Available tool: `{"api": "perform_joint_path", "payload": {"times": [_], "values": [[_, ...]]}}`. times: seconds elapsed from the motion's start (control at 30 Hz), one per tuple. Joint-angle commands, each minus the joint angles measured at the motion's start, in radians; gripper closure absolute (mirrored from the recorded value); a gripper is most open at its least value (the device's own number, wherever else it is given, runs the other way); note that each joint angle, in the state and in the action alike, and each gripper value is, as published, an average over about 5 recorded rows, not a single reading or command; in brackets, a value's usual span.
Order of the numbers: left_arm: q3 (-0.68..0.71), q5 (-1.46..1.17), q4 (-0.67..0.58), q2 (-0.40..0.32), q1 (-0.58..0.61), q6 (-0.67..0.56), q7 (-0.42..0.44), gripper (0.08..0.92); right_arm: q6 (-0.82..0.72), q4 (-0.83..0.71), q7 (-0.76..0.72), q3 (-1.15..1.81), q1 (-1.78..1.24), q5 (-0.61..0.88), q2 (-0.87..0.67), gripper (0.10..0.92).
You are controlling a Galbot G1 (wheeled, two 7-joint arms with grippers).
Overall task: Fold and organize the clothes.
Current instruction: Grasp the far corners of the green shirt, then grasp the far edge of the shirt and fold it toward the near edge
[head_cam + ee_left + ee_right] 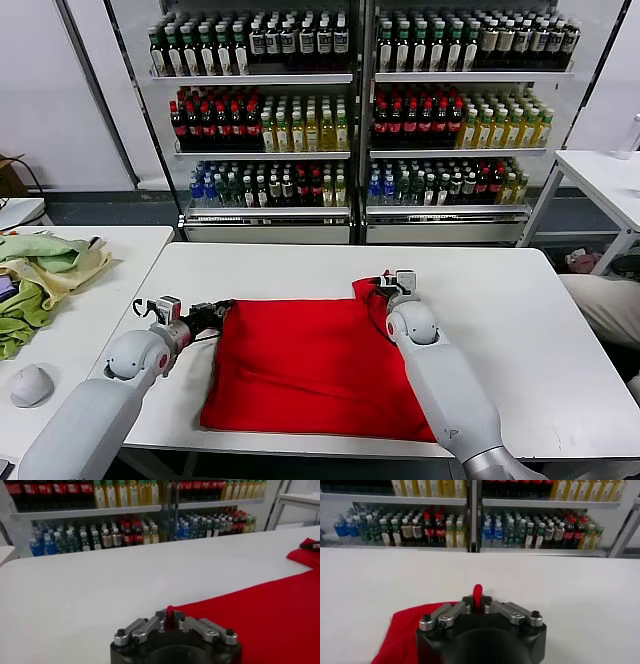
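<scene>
Next, I let go of the T-shirt's far corner with my left gripper on the shirt's side edge, halfway (219,371) toward its near hem.
The bright red T-shirt (310,360) lies spread on the white table (500,310), plain side up, with no print showing. My left gripper (214,314) is shut on the shirt's far left corner (169,614) at table level. My right gripper (391,288) is shut on the far right corner, where a pinch of red cloth (478,596) stands up between the fingers. That corner is lifted a little and bunched. The shirt also shows in the left wrist view (260,615) and the right wrist view (402,630).
A heap of pale green and beige cloths (45,270) and a white mouse (30,383) lie on the side table at left. Drink coolers (360,120) stand behind. Another white table (605,180) stands at right.
</scene>
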Motion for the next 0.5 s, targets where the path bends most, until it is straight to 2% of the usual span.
{"api": "perform_joint_path", "payload": {"times": [0.03, 0.2, 0.5], "values": [[-0.022, -0.037, -0.065, 0.018, 0.038, -0.027, 0.007, 0.879, 0.013, 0.145, 0.005, -0.006, -0.030, 0.019, -0.041, 0.906], [-0.066, -0.083, -0.193, 0.062, 0.138, -0.040, -0.014, 0.915, -0.038, 0.410, 0.040, -0.003, -0.143, 0.088, -0.136, 0.906], [-0.155, -0.085, -0.359, 0.114, 0.345, -0.060, -0.021, 0.915, -0.062, 0.708, 0.073, 0.067, -0.403, 0.094, -0.214, 0.906]]}}
